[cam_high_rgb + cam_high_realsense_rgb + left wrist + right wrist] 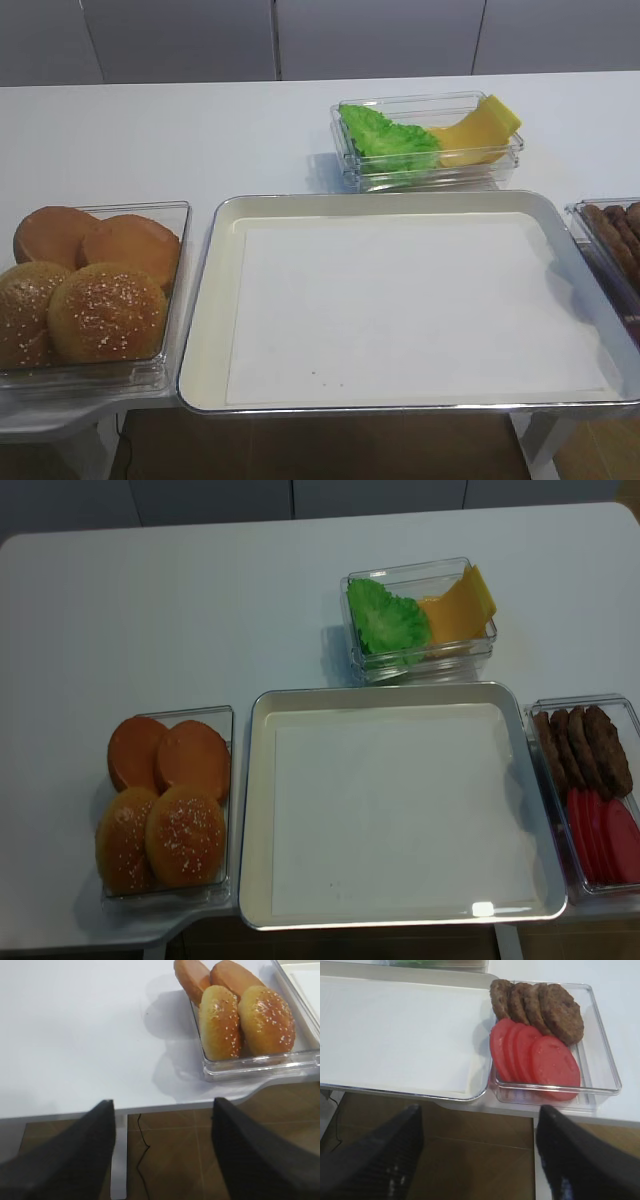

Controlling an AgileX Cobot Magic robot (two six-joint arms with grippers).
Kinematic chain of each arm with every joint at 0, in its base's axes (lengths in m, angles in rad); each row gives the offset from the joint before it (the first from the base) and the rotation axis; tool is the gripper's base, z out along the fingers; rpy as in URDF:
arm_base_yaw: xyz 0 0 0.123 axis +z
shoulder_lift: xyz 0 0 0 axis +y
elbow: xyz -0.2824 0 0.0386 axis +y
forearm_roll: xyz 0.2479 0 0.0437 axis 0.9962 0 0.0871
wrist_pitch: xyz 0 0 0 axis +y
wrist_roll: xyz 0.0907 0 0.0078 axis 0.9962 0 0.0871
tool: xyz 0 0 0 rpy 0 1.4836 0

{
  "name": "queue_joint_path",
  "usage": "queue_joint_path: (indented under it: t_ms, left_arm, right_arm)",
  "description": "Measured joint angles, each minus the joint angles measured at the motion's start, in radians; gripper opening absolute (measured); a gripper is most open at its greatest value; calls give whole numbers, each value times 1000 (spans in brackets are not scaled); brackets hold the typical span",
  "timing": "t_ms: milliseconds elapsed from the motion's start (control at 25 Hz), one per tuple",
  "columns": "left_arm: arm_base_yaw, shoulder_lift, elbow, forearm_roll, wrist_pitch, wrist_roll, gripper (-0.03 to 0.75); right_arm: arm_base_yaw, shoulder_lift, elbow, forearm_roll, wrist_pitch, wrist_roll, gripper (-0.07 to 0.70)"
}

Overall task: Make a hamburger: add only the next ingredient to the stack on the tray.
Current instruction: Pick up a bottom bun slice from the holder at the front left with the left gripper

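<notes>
The outer edge [120, 738] [181, 974] of the bun bottom farther from the tray will be gripped next by my left gripper, which should go there and close.
Two smooth orange-brown bun bottoms [130, 245] [195, 760] [235, 975] lean at the back of a clear container [178, 215] left of the tray. The silver tray [215, 300] [258, 810] [420, 1094] has a bare white paper liner, and no stack shows on it. My left gripper [164, 1110] is open and holds nothing; it hangs over the floor in front of the table edge, near-left of the bun container. My right gripper [480, 1110] is also open and holds nothing, off the table's front below the tray's right corner. Neither gripper appears in the high views.
Two sesame-seeded bun tops [105, 310] [265, 1020] fill the front of the bun container. Behind the tray, a clear box holds lettuce [385, 135] and yellow cheese [480, 135]. To the right, another box holds patties [560, 1010] and tomato slices [540, 1057].
</notes>
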Motion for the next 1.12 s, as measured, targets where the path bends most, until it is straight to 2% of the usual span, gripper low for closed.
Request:
queue_joint_path:
  t_ms: [480, 600, 800, 960, 1120]
  left_arm:
    - [0, 0, -4, -25, -7, 0, 454]
    - [0, 0, -33, -36, -33, -3, 452]
    - [0, 81, -116, -48, -41, -8, 450]
    - [0, 227, -159, -48, -104, -20, 449]
    - [0, 403, -188, -59, -224, -50, 449]
  right_arm:
    - [0, 0, 0, 0, 0, 0, 531]
    - [0, 0, 0, 0, 0, 0, 531]
    - [0, 0, 0, 0, 0, 0, 531]
    - [0, 0, 0, 0, 0, 0, 531]
    - [0, 0, 0, 0, 0, 0, 531]
